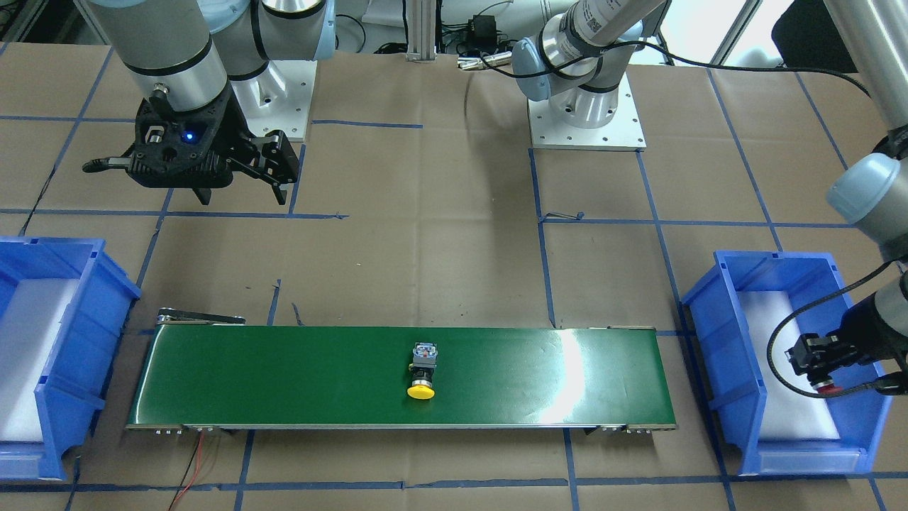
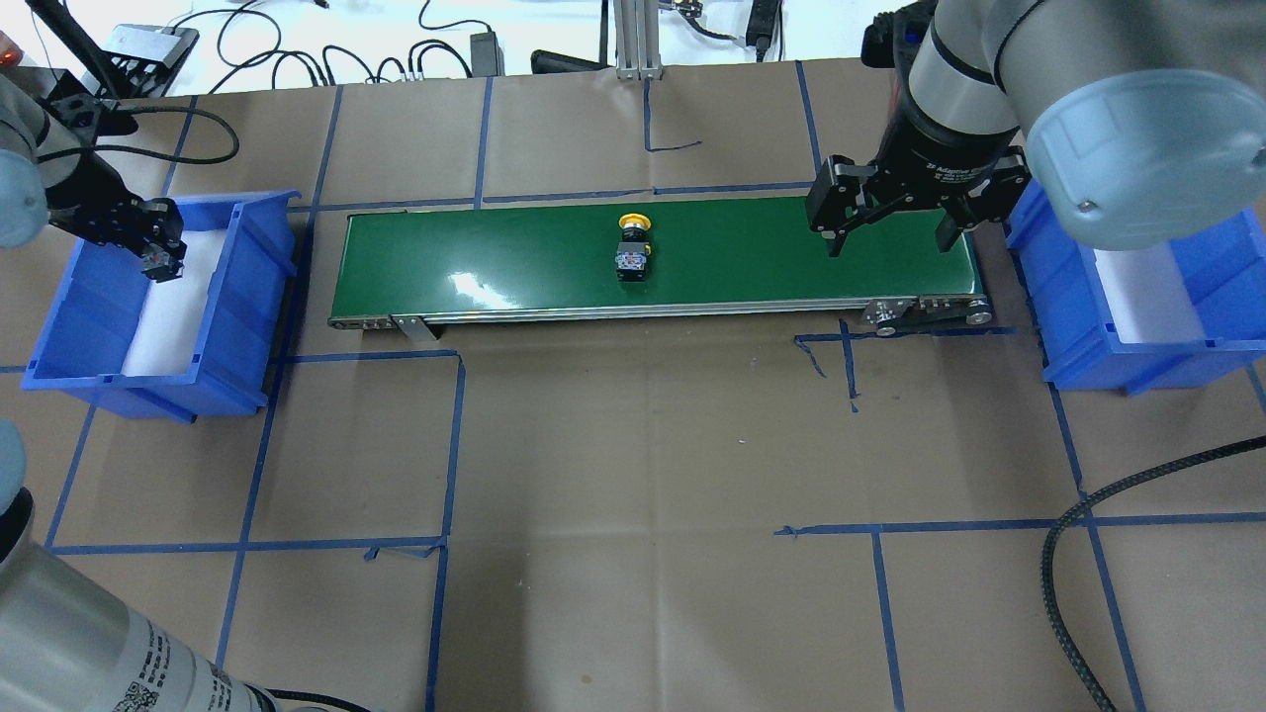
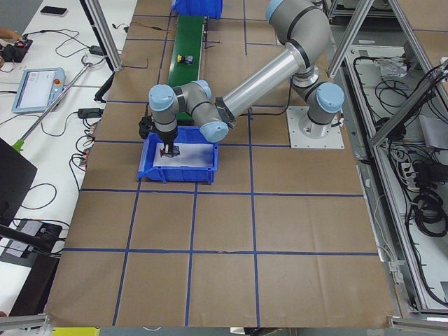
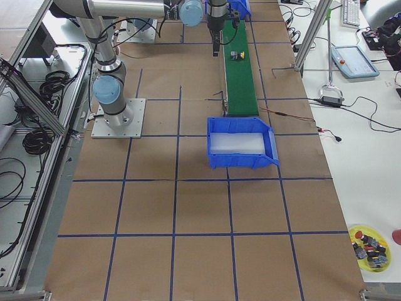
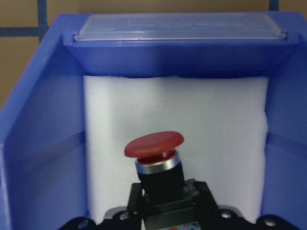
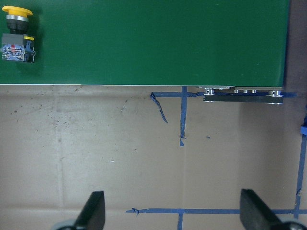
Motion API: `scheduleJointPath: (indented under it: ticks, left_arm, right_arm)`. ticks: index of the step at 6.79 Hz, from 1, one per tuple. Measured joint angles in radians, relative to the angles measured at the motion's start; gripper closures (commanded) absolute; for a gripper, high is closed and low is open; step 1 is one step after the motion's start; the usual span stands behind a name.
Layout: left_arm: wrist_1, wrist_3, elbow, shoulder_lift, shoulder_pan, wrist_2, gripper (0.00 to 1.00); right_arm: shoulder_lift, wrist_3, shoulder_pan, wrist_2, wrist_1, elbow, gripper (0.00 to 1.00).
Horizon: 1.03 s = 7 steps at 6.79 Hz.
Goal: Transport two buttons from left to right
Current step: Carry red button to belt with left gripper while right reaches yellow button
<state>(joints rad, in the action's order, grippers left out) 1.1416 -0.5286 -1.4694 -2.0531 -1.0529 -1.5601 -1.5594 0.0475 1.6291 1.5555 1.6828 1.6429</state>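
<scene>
Next, my left gripper lets go of the red button on the green conveyor belt [image 1: 591,380], just beside the long bright glare.
The red button [image 5: 154,146] is held in my left gripper [image 5: 165,213], which is shut on its black body over the white foam of the left blue bin [image 2: 89,297]. From the front, this gripper [image 1: 823,369] sits low inside that bin [image 1: 716,333]. The yellow button [image 2: 633,247] lies on its side at the middle of the green conveyor belt [image 2: 771,257], cap toward the far edge. My right gripper [image 2: 893,240] hangs open above the bare table beside the belt, nothing between its fingers. In the right wrist view the yellow button [image 6: 17,33] lies at the top left.
The right blue bin [image 2: 1068,326], lined with white foam, stands just past the belt's right end. Brown paper with blue tape lines covers the table. A thick black cable [image 2: 1078,554] loops over the near right. A yellow dish of spare parts [image 4: 369,241] sits on a side table.
</scene>
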Motion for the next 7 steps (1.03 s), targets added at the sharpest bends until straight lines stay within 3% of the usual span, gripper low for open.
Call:
scheduleJointPath:
  ticks: [3, 7]
  left_arm:
    - [0.270, 0.000, 0.154, 0.070, -0.009, -0.001, 0.92]
    - [0.306, 0.120, 0.169, 0.082, -0.148, 0.005, 0.91]
  right_arm:
    - [0.008, -0.004, 0.000, -0.002, 0.004, 0.001, 0.00]
    - [0.019, -0.003, -0.002, -0.007, 0.067, 0.002, 0.00]
